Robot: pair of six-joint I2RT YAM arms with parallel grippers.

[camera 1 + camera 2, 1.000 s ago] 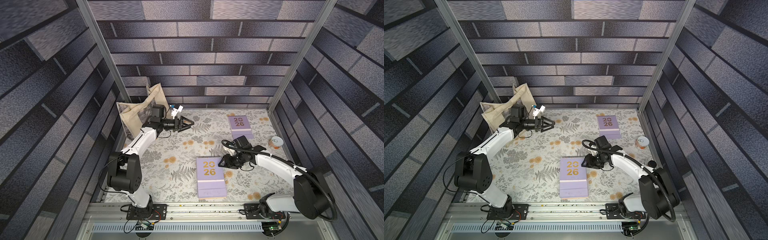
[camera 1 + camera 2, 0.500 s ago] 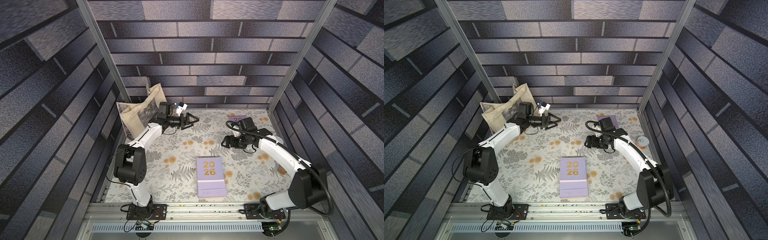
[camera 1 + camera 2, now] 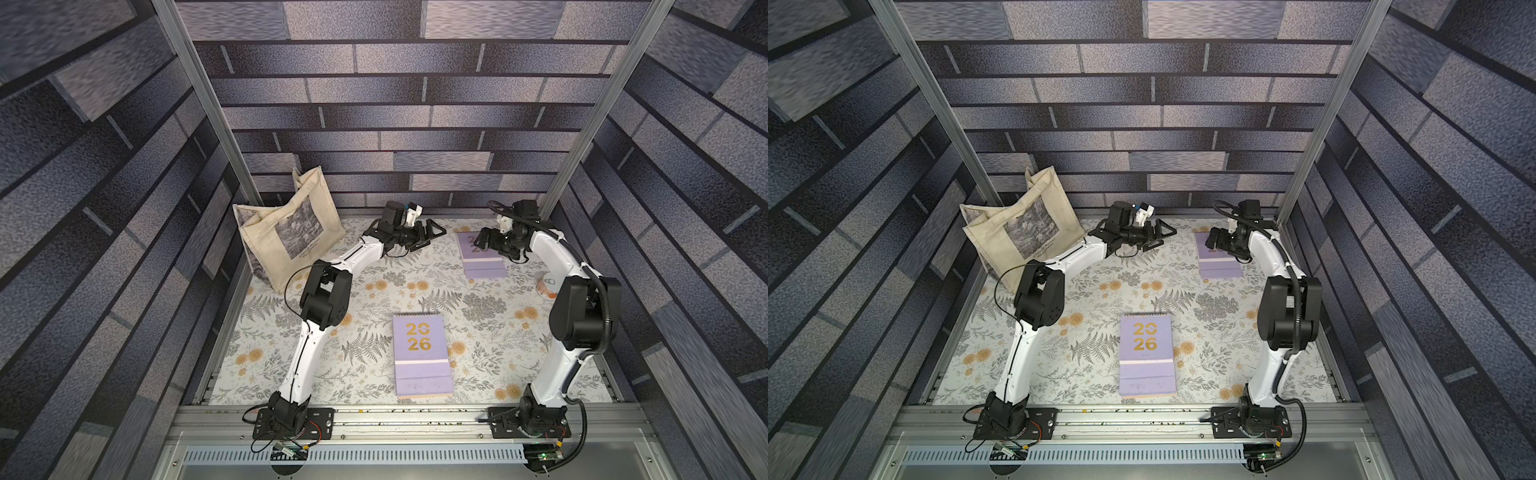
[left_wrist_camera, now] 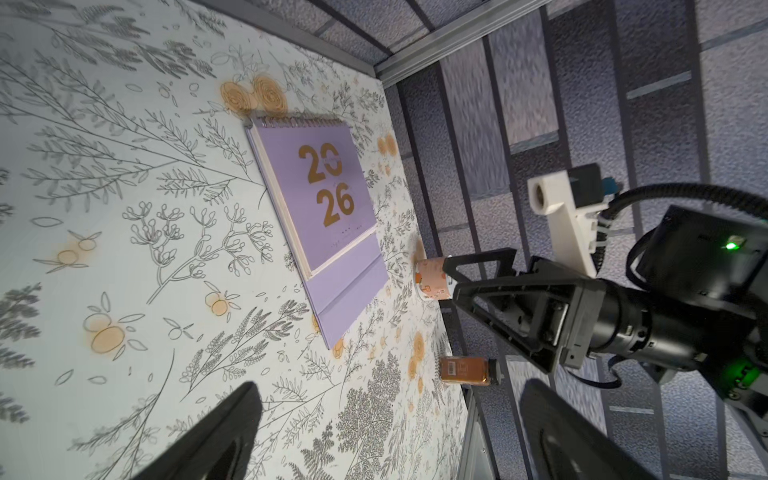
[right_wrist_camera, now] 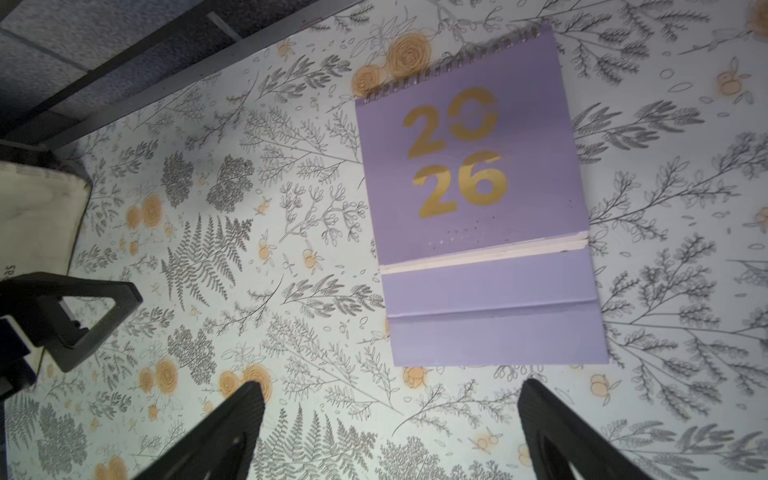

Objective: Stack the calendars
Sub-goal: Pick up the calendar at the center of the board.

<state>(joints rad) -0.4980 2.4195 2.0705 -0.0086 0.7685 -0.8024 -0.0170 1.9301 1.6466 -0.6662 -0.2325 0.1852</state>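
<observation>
Next, my left gripper grabs the back lilac calendar at the middle of its long edge (image 3: 460,250) (image 4: 278,205), the one that faces the beige tote bag.
A lilac calendar (image 3: 422,357) (image 3: 1147,359) with a gold "2026" cover lies flat at the front middle, with a thin peach edge showing under its near side. A second lilac calendar (image 3: 484,262) (image 3: 1220,264) (image 4: 328,224) (image 5: 482,208) lies at the back right. My right gripper (image 3: 484,241) (image 3: 1214,241) (image 5: 392,386) hovers open over its far half, holding nothing. To the left of that calendar my left gripper (image 3: 432,235) (image 3: 1163,237) (image 4: 390,388) is open and empty, pointing toward it.
A beige tote bag (image 3: 291,232) (image 3: 1021,232) (image 5: 37,220) leans in the back left corner. A small patterned can (image 3: 547,286) (image 4: 432,278) stands by the right wall. A brown bottle (image 4: 465,370) stands at the mat's right edge. Walls close in on three sides.
The right arm left the front calendar, swung to the back over the far calendar, and its jaws opened. The left arm swept right from the tote bag, jaws opening wider.
</observation>
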